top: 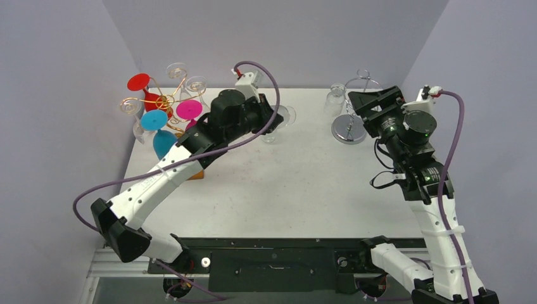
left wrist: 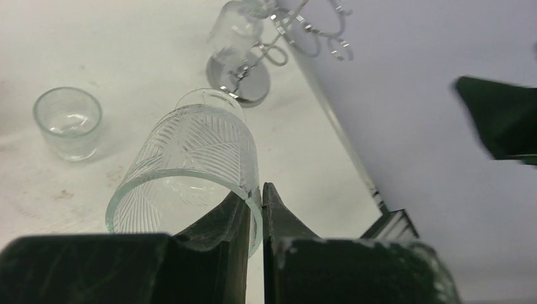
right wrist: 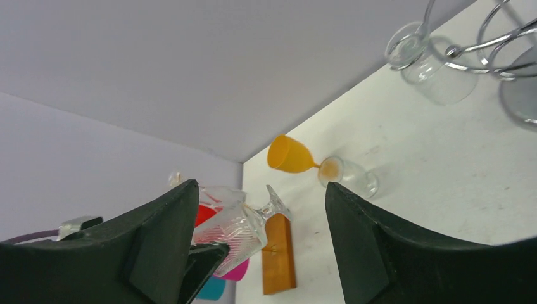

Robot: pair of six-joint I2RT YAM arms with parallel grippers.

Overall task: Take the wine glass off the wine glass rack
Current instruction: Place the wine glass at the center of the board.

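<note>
The robot's left gripper needs to release the ribbed wine glass, now tilted over the back middle, on the table point(top: 251, 148) next to the small clear glass, toward the copper rack.
My left gripper point(left wrist: 261, 190) is shut on the rim of a clear ribbed wine glass point(left wrist: 190, 158), one finger inside the bowl and one outside. It holds the glass tilted over the back middle of the table point(top: 285, 116), away from both racks. The right wrist view shows that glass point(right wrist: 237, 231) tilted, foot up. A copper wire rack point(top: 166, 101) at the back left carries red, pink, blue and clear glasses. A silver rack point(top: 349, 130) at the back right carries a clear glass point(top: 335, 98). My right gripper point(top: 370, 104) is open and empty beside the silver rack.
A small clear glass point(left wrist: 68, 120) stands on the table near the held glass. An orange wine glass point(right wrist: 291, 154) stands upright behind a clear glass point(right wrist: 351, 177). The copper rack's wooden base point(right wrist: 278, 253) sits at the left. Walls close the back and sides.
</note>
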